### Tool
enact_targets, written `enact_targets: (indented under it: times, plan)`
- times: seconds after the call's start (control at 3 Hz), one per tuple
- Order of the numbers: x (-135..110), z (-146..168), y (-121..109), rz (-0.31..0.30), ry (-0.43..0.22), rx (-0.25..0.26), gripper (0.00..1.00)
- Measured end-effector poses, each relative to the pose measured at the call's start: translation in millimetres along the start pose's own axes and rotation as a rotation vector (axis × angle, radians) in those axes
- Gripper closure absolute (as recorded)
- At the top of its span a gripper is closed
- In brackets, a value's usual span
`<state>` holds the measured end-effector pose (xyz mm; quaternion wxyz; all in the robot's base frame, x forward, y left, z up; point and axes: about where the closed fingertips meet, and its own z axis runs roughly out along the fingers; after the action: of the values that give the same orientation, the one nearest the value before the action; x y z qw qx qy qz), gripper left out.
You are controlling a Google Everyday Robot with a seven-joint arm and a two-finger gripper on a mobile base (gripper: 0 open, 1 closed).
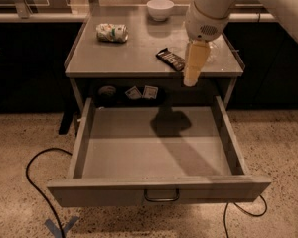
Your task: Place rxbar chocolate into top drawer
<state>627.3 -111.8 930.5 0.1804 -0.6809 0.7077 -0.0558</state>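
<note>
The robot's gripper needs to next move to the middle of the rxbar chocolate (172, 59) on the grey table top and close there.
The rxbar chocolate (170, 59), a dark flat bar with pale lettering, lies on the grey table top right of centre. The top drawer (154, 192) is pulled wide open below the table; its inside is bare and its curved pull handle (161, 198) sits at the front centre. My gripper (189, 78) hangs from the white arm just right of the bar, pointing down over the table's front edge and casting a shadow into the drawer.
A crushed green-white can (112, 32) lies at the table's back left. A white bowl (160, 9) stands at the back centre. A clear bottle (212, 53) is partly hidden behind the arm. Small packets (142, 92) sit on the shelf under the table top. Cables (37, 182) run across the floor.
</note>
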Motion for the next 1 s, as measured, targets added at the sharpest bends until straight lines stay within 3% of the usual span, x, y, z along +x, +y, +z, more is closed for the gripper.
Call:
enact_targets:
  times: [0.33, 0.67, 1.0]
  plan:
    - [-19.1, 18.1, -36.3, -0.069, -0.005, -0.014, 0.0]
    - [-36.5, 43.1, -59.5, -0.127, -0.012, -0.048, 0.0]
    - [-38.7, 78.0, -72.0, -0.16, 0.015, -0.079, 0.0]
